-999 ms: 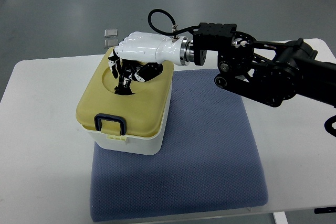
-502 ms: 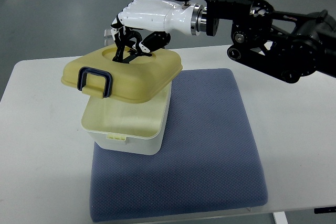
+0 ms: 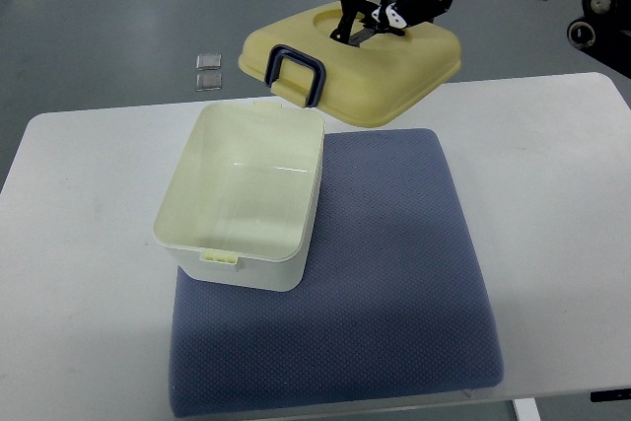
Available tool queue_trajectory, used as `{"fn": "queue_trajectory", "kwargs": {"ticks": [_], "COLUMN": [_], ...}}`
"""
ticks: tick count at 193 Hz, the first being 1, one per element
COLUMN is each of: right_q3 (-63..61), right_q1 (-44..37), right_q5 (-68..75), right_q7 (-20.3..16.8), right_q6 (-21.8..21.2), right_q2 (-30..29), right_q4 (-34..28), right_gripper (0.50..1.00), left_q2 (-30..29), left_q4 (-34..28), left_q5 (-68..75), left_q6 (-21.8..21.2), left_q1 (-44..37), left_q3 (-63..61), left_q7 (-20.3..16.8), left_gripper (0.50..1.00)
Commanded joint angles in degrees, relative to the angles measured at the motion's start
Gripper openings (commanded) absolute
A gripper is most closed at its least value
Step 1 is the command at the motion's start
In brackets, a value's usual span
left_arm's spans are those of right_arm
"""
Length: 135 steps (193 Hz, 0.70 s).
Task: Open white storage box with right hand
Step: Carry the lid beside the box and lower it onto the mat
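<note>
Next, my right gripper needs to carry and lower the yellow lid so that I can leave it on the bare blue mat [image 3: 418,227] beside the white storage box; it's too early to release it.
The white storage box [image 3: 237,253] stands open on the left part of the blue mat [image 3: 394,293], and its inside looks bare. Its yellow lid [image 3: 375,71], with a dark blue latch handle [image 3: 296,74] hanging at the front, is held in the air behind and to the right of the box. My right hand [image 3: 380,12] comes in from the top right, its white back partly cut off by the frame's top edge, and its black fingers are curled into the lid's top recess. No left arm shows.
The white table [image 3: 79,204] carries the mat. Two small clear squares [image 3: 208,71] lie on the grey floor beyond the table's far left edge. Black arm links [image 3: 596,17] sit at the top right corner.
The right hand lifted the yellow lid off the box, then carried it up and to the right. The box now stands uncovered and has not moved.
</note>
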State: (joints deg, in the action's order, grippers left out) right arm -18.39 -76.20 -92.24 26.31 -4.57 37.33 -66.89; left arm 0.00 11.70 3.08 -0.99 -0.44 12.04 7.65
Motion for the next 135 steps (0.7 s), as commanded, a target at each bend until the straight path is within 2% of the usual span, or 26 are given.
{"fn": "queue_trajectory", "kwargs": {"ticks": [1,55,92,135], "right_q3": [0.29,0.38,3.19,9.08], "right_q1": [2.54,12.03,18.36,19.07], "right_q5": [0.04,-0.48,-0.84,-0.84], "right_q7": [1.38,3.84,4.10,4.10], "right_q6": [0.09,0.97,5.53,10.28], "right_q2": [3.81,9.69,9.26,8.29], "right_q4": [0.09,0.18,0.62,0.62], "right_gripper": [0.500,0.500,0.500,0.500], "left_q2": [0.00,0.00,0.00,0.00], "left_q4": [-0.01,0.08,0.08,-0.10], "left_q5": [0.00,0.00,0.00,0.00], "left_q6": [0.02,0.02,0.02,0.02], "left_q1": [0.00,-0.09,-0.09,-0.17], "left_q3": [0.00,-0.09,-0.18,-0.35], "left_q7": [0.00,0.00,0.00,0.00], "left_gripper": [1.000,1.000,1.000,1.000]}}
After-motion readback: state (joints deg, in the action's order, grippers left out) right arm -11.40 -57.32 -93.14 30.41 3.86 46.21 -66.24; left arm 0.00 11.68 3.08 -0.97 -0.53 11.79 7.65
